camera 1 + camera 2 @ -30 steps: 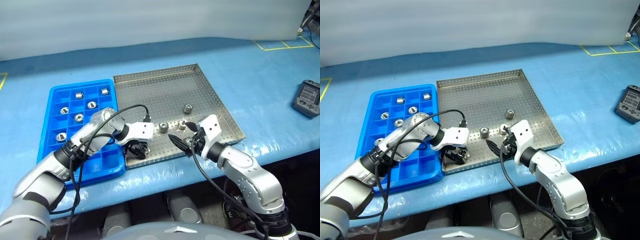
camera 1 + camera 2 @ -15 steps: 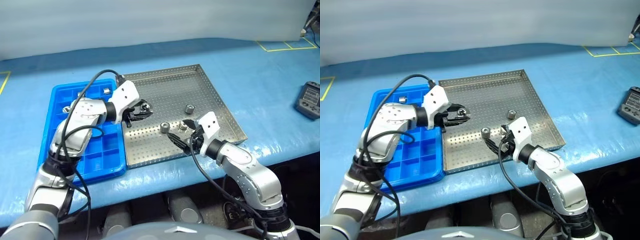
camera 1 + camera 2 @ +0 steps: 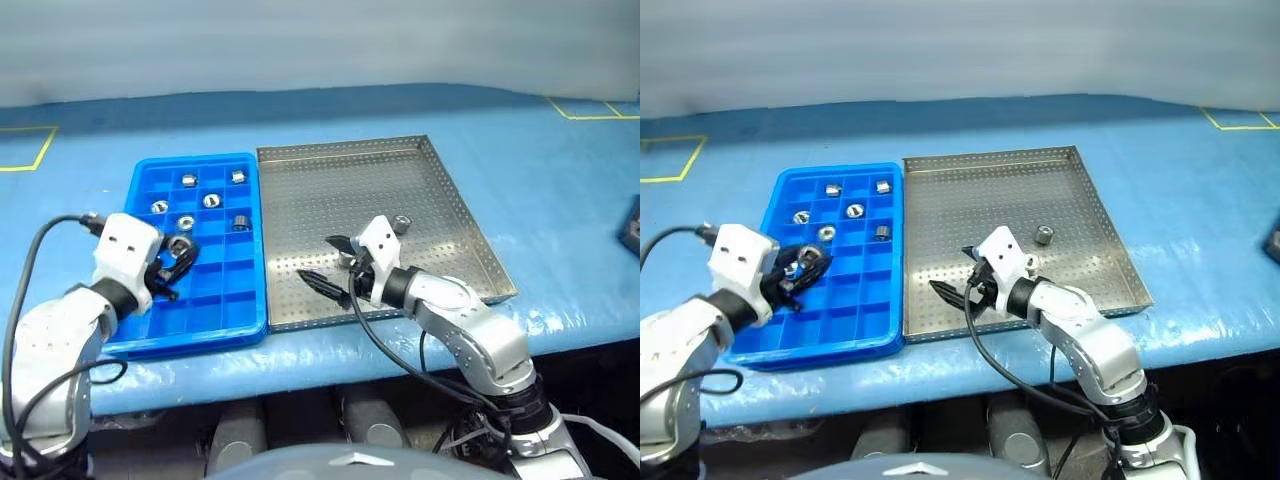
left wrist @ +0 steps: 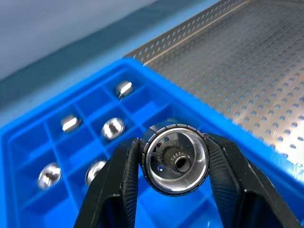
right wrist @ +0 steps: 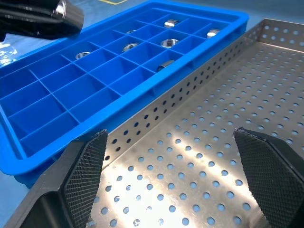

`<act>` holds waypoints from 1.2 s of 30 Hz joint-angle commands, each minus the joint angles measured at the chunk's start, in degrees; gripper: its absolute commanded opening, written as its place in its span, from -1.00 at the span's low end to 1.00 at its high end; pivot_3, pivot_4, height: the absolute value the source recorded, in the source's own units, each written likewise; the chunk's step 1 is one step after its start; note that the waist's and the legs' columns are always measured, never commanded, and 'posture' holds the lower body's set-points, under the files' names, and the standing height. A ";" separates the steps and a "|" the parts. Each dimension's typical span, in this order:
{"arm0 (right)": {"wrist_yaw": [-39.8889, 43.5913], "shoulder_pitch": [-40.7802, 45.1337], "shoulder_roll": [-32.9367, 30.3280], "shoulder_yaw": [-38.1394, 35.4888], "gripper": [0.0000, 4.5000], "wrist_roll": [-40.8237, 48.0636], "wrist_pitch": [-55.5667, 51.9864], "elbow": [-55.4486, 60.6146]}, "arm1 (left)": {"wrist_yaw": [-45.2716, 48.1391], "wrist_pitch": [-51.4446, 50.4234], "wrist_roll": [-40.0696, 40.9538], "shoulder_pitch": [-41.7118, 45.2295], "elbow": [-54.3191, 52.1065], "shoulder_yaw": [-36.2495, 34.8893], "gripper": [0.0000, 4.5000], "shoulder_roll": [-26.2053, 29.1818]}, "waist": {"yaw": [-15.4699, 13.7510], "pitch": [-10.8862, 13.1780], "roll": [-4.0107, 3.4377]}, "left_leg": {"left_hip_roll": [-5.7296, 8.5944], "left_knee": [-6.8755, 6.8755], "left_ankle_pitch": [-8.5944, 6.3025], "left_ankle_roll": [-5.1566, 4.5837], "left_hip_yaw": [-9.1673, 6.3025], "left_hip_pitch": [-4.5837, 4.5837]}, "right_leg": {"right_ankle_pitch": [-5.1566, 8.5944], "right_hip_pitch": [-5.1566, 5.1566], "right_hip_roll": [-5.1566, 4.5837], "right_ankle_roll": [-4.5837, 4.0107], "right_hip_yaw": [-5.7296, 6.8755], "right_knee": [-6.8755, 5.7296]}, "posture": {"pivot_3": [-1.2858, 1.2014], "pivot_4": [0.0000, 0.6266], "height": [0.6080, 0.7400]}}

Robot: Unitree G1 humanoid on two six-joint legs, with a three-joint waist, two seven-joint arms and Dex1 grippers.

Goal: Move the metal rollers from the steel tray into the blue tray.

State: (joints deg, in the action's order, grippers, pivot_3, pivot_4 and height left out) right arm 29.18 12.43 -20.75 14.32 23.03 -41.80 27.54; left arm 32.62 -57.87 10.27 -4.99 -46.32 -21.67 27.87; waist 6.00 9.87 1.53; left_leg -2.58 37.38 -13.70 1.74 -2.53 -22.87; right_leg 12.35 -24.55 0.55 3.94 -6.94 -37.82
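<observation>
I should release the metal roller, now held over the blue tray, from my left gripper in an empty compartment in the blue tray's front half (image 3: 184, 279).
The steel tray (image 3: 400, 170) lies right of the blue tray (image 3: 228, 310) on the blue table. My left gripper (image 3: 176, 258) hovers over the blue tray's left side, shut on a metal roller (image 4: 175, 159) that sits end-on between its fingers (image 4: 114, 190). Several other rollers (image 3: 211, 201) rest in the blue tray's far compartments. A few rollers stand in the steel tray, one of them just behind my right hand. My right gripper (image 3: 325, 262) is open over the steel tray's front left part, its fingers (image 5: 80, 171) spread wide with nothing between them.
A dark handheld device (image 3: 632, 225) lies at the table's right edge. Yellow tape marks (image 3: 30, 150) sit on the blue table cover at far left and far right. The table's front edge runs just below both trays.
My left gripper has carried the roller from the steel tray's front left corner leftwards and up, over the blue tray. The right gripper has shifted a little left. The camera view also shifted.
</observation>
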 commanded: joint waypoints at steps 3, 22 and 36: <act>1.98 1.12 -0.80 1.74 1.00 -0.25 0.09 1.18 | -6.54 -0.84 -0.37 -4.03 -4.24 -0.32 -0.20 -4.13 | -1.47 0.00 0.00 | 0.00 0.09 0.00 0.00 0.02 0.01 | 0.05 0.04 -0.01 -0.10 0.00 -0.02 | 0.06 -0.52 1.00; 1.82 -1.01 -2.27 0.91 1.00 0.52 0.13 5.51 | -9.99 0.80 1.86 -3.08 5.79 4.32 -0.04 -4.18 | -1.07 -0.01 0.01 | -0.01 0.20 -0.01 0.00 0.09 -0.02 | 0.04 0.02 -0.01 -0.14 -0.03 -0.01 | -0.03 -0.52 1.00; -0.66 -4.78 -3.46 -2.42 1.00 -0.28 0.45 8.42 | -6.96 2.27 6.51 9.29 7.51 5.63 0.83 2.32 | 2.27 -0.01 0.02 | -0.01 0.18 -0.01 0.01 0.09 -0.02 | 0.03 0.01 0.01 -0.12 -0.04 -0.03 | -0.09 -0.52 1.00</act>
State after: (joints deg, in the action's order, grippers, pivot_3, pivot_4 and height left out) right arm 28.88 7.70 -24.07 13.98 22.66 -42.51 33.48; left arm 24.61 -56.92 15.22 2.06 -37.99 -15.19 29.07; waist 8.27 9.86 1.55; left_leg -2.60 37.56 -13.71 1.74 -2.44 -22.90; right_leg 12.37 -24.54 0.56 3.82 -6.98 -37.84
